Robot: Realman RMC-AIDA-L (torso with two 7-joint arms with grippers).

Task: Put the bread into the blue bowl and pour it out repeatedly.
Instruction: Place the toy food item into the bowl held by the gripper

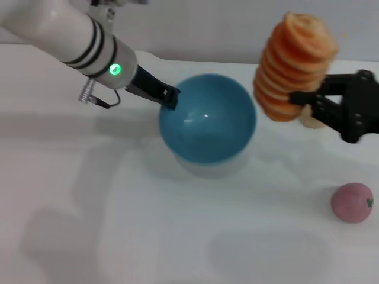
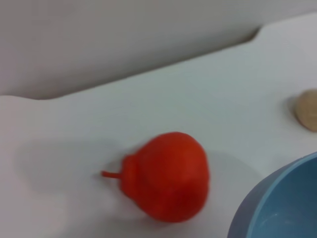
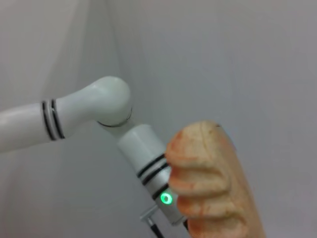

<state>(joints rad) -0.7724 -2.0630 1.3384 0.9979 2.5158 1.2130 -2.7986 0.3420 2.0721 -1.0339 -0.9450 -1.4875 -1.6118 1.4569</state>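
I need to let go of the bread with my right gripper inside the blue bowl (image 1: pixel 238 122), with one end of the bread leaning on the bowl's rim near my left gripper.
The blue bowl (image 1: pixel 207 136) is held above the white table at mid-height in the head view, with nothing inside it. My left gripper (image 1: pixel 169 96) reaches in from the upper left, its black fingers closed on the bowl's left rim. The bread (image 1: pixel 296 65), a ridged orange-tan slab, hangs upright above and to the right of the bowl, with my right gripper (image 1: pixel 308 103) shut on its lower end. In the right wrist view the bread (image 3: pixel 213 183) fills the foreground. Part of the bowl's rim (image 2: pixel 282 203) shows in the left wrist view.
A pink round fruit (image 1: pixel 352 202) lies on the table at the right front. A small beige ball (image 1: pixel 311 120) sits behind the right gripper and also shows as the beige ball (image 2: pixel 309 110) in the left wrist view, near a red pear-shaped fruit (image 2: pixel 168 176). The table's back edge meets a wall.
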